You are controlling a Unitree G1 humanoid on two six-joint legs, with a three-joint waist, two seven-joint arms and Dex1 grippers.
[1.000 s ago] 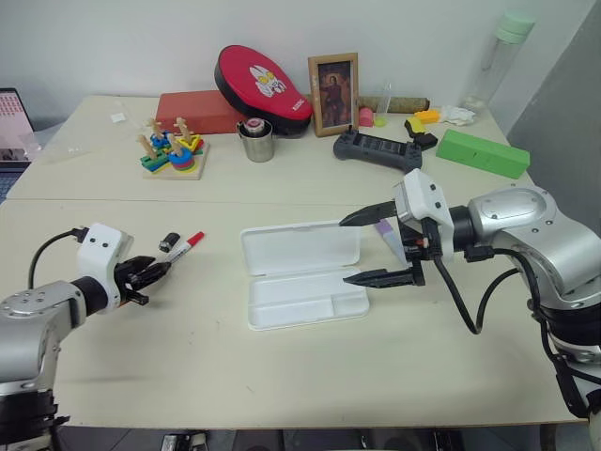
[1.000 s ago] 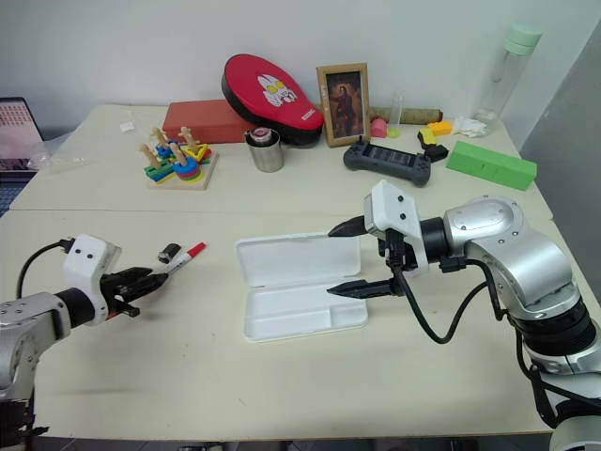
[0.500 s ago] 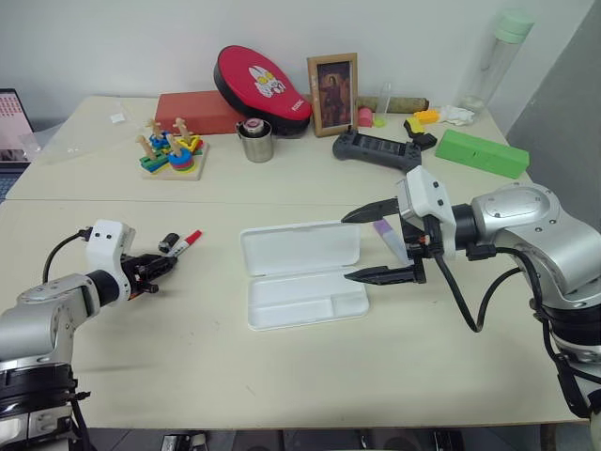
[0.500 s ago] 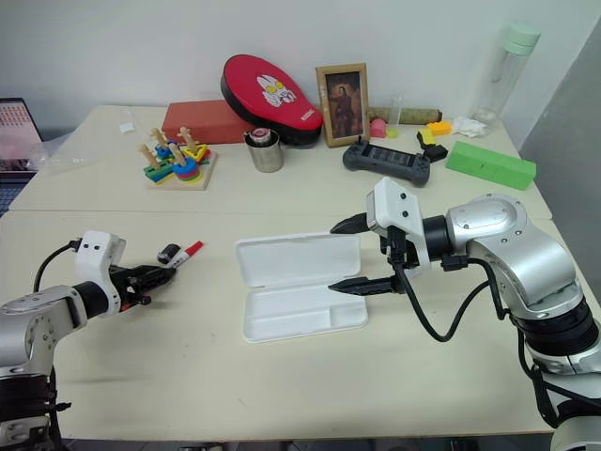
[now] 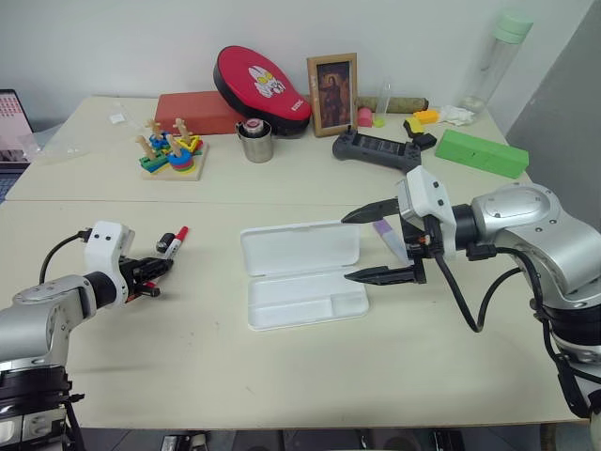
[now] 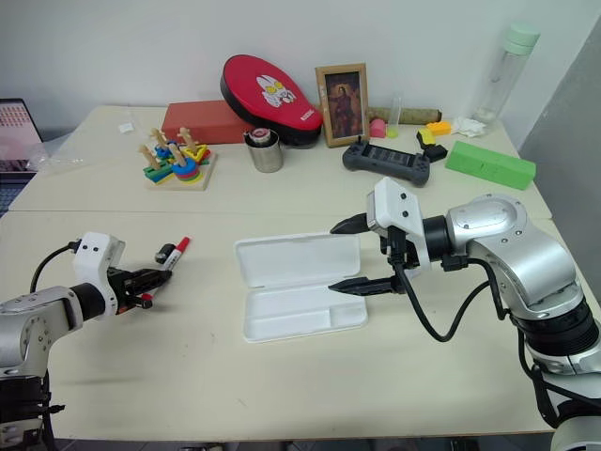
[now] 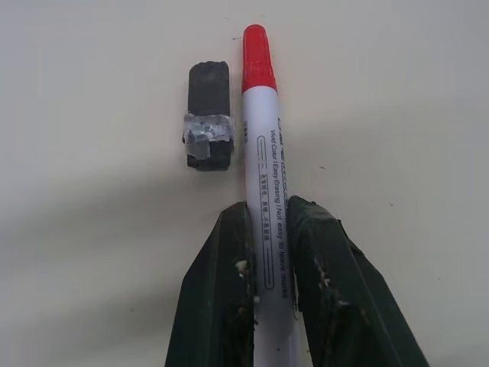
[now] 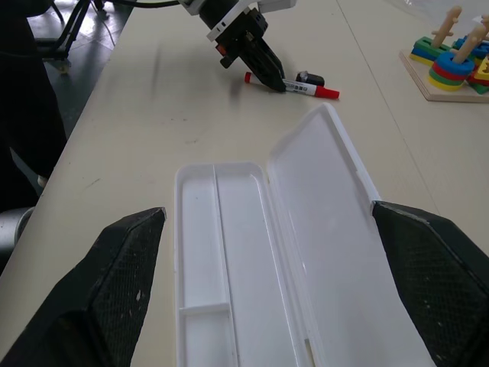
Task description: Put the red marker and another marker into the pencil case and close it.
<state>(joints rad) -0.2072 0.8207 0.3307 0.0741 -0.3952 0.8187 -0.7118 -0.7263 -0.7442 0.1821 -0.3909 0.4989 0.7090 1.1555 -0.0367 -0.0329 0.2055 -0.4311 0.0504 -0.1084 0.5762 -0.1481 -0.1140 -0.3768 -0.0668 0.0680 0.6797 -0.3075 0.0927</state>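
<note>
Next, the lilac marker beside the pencil case gets my right gripper on the marker's body [image 5: 393, 244], just below its cap.
The red marker [image 7: 263, 153], white-barrelled with a red cap, lies on the table at the left. My left gripper [image 7: 267, 210] is shut on its barrel, the cap pointing away from the fingers; the same grip shows in the head views [image 5: 155, 270]. In the middle lies the white pencil case [image 5: 300, 299], its lid [image 5: 302, 248] laid back and the divided tray [image 8: 221, 252] bare. My right gripper [image 5: 346, 248] hovers open over the case's right end. The lilac marker [image 5: 387, 235] shows between the bases of its fingers, partly hidden.
A small black piece with tape [image 7: 208, 115] lies right beside the red marker. Along the back of the table stand a stacking toy [image 5: 172, 155], a metal cup [image 5: 255, 141], a photo frame [image 5: 333, 94], a black controller [image 5: 380, 148] and a green box [image 5: 482, 152].
My left gripper's fingers have closed on the red marker, and the marker's cap has swung left into line with the gripper. The right arm has not moved.
</note>
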